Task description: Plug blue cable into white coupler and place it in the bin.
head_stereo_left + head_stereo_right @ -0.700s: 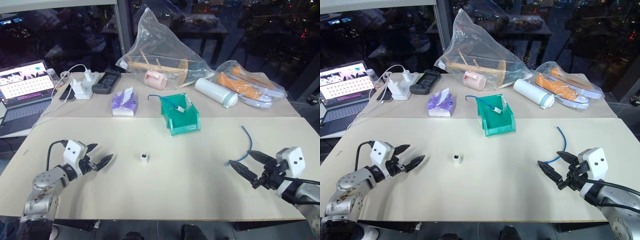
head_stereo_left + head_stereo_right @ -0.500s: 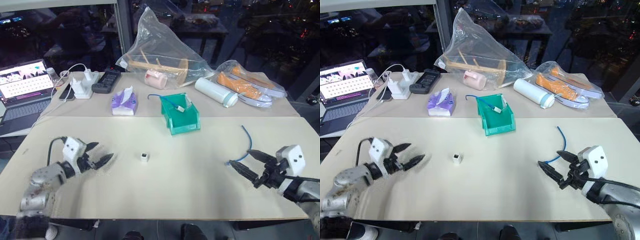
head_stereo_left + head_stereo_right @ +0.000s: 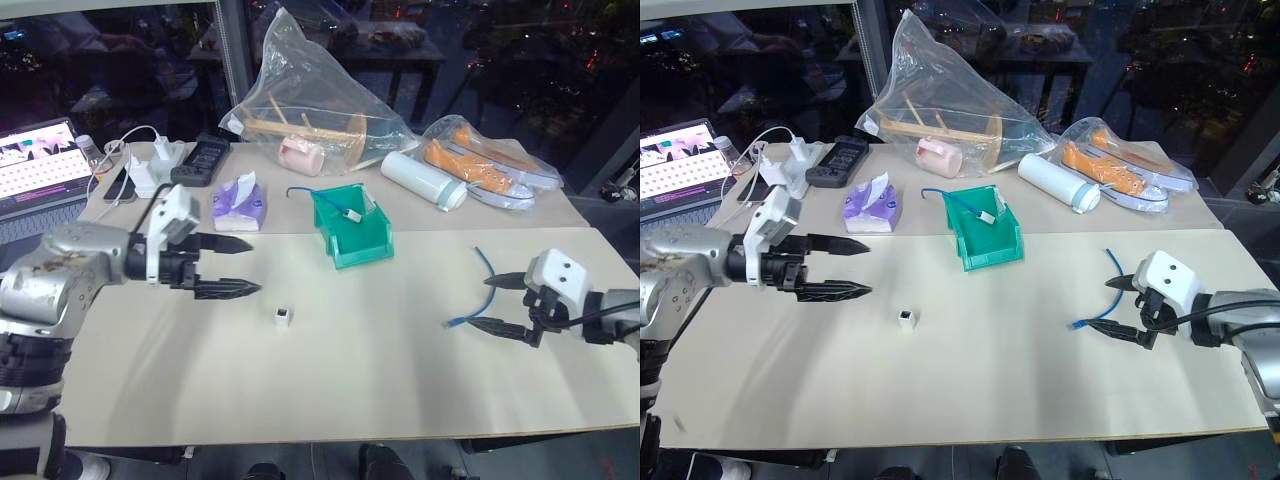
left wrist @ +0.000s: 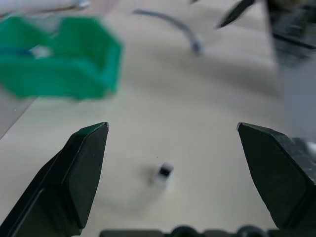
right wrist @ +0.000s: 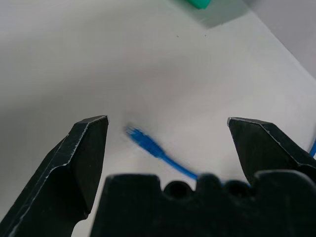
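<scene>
Next, my left gripper goes to the clear tip of the plug (image 3: pixel 447 324) (image 4: pixel 197 48) on the blue cable by my right gripper and closes there.
The white coupler (image 3: pixel 284 316) lies alone on the near half of the table. My left gripper (image 3: pixel 254 266) hovers open just left of it and a little farther back, fingers pointing right; the left wrist view has the coupler (image 4: pixel 163 172) between the spread fingers. The blue cable (image 3: pixel 488 272) curves across the right side of the table. Its plug end (image 5: pixel 143 140) lies between the fingers of my open right gripper (image 3: pixel 480 303), which touches nothing. The green bin (image 3: pixel 360 250) stands at the table's middle back, with another short blue cable and a white piece inside.
Along the back stand a laptop (image 3: pixel 35 170), a white charger (image 3: pixel 150 175), a black remote (image 3: pixel 200 160), a purple tissue pack (image 3: pixel 238 205), a clear bag of wooden parts (image 3: pixel 310 110), a white bottle (image 3: pixel 420 180) and bagged orange shoes (image 3: pixel 490 165).
My left arm has risen and swung right, toward the coupler. My right gripper has moved forward over the cable's plug end. Both stay open. The camera has shifted too.
</scene>
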{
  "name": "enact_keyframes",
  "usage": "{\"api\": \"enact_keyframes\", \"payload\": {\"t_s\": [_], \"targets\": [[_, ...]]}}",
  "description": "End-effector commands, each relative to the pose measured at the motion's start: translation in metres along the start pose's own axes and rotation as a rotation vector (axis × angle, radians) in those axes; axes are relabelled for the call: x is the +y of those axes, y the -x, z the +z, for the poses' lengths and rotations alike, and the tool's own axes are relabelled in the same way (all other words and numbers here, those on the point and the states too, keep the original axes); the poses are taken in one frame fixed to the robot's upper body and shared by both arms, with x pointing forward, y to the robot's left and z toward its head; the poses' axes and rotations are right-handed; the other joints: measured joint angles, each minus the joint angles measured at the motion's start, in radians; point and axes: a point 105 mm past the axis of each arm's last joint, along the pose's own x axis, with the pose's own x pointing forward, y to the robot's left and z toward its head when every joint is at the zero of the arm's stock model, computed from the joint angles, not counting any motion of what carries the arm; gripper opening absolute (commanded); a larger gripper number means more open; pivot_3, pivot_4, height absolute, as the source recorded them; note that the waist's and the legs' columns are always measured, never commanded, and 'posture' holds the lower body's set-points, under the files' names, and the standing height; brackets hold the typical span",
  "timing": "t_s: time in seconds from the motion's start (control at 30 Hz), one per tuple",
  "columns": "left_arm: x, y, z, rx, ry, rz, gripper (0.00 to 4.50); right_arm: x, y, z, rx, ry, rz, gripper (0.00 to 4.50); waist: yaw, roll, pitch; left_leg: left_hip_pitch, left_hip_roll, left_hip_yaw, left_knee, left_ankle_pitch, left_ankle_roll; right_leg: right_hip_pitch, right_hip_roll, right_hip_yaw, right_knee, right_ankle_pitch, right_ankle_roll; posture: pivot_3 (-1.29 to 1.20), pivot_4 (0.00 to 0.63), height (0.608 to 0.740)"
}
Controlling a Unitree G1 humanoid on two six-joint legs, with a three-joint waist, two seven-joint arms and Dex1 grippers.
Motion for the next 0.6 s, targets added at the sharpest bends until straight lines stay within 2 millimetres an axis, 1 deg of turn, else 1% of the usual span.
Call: {"api": "enact_keyframes", "payload": {"t_s": [0.03, 0.17, 0.3, 0.47, 0.5, 0.53, 0.6], "targets": [[-0.015, -0.002, 0.005, 0.016, 0.027, -0.043, 4.50, -0.002, -0.006, -0.005, 0.023, 0.045, 0.049, 4.47, -0.002, 0.001, 0.001, 0.000, 0.000, 0.000, 0.000, 0.000, 0.000, -0.001, 0.000, 0.000, 0.000, 0.000, 0.000, 0.00, 0.150, 0.740], [-0.021, -0.001, 0.004, 0.037, 0.033, -0.030, 4.50, 0.002, -0.018, -0.018, 0.101, 0.066, 0.121, 4.47, -0.008, 0.002, 0.003, -0.001, 0.000, 0.000, 0.001, 0.000, 0.000, -0.001, 0.000, 0.000, 0.000, 0.000, 0.000, 0.00, 0.150, 0.740], [-0.025, 0.000, 0.007, 0.029, 0.038, -0.018, 4.50, -0.002, -0.027, -0.016, 0.054, 0.019, 0.125, 4.47, -0.009, 0.002, 0.004, -0.001, 0.000, 0.000, 0.001, 0.000, -0.001, -0.001, 0.000, 0.000, 0.000, 0.000, 0.000, 0.00, 0.150, 0.740], [-0.029, 0.001, 0.002, 0.057, 0.050, -0.017, 4.50, -0.002, -0.034, -0.025, 0.081, -0.001, 0.155, 4.47, -0.010, 0.002, 0.004, -0.001, 0.000, 0.000, 0.001, 0.001, -0.001, -0.001, 0.000, 0.000, 0.000, 0.000, 0.000, 0.00, 0.150, 0.740], [-0.029, 0.003, 0.002, 0.064, 0.047, -0.015, 4.50, -0.001, -0.035, -0.027, 0.095, 0.000, 0.172, 3.96, -0.010, 0.002, 0.004, -0.001, 0.000, 0.000, 0.001, 0.001, -0.001, -0.001, 0.000, 0.000, 0.000, 0.000, 0.000, 0.00, 0.150, 0.740], [-0.029, 0.004, 0.002, 0.071, 0.042, -0.014, 4.50, 0.000, -0.035, -0.028, 0.107, -0.001, 0.185, 3.79, -0.010, 0.002, 0.004, -0.001, 0.000, 0.000, 0.001, 0.001, -0.001, -0.001, 0.000, 0.000, 0.000, 0.000, 0.000, 0.00, 0.150, 0.740], [-0.028, 0.005, 0.003, 0.078, 0.036, -0.015, 4.50, 0.003, -0.034, -0.029, 0.114, -0.011, 0.205, 3.14, -0.011, 0.002, 0.004, -0.001, 0.000, 0.000, 0.001, 0.001, -0.001, -0.001, 0.000, 0.000, 0.000, 0.000, 0.000, 0.00, 0.150, 0.740]]}}
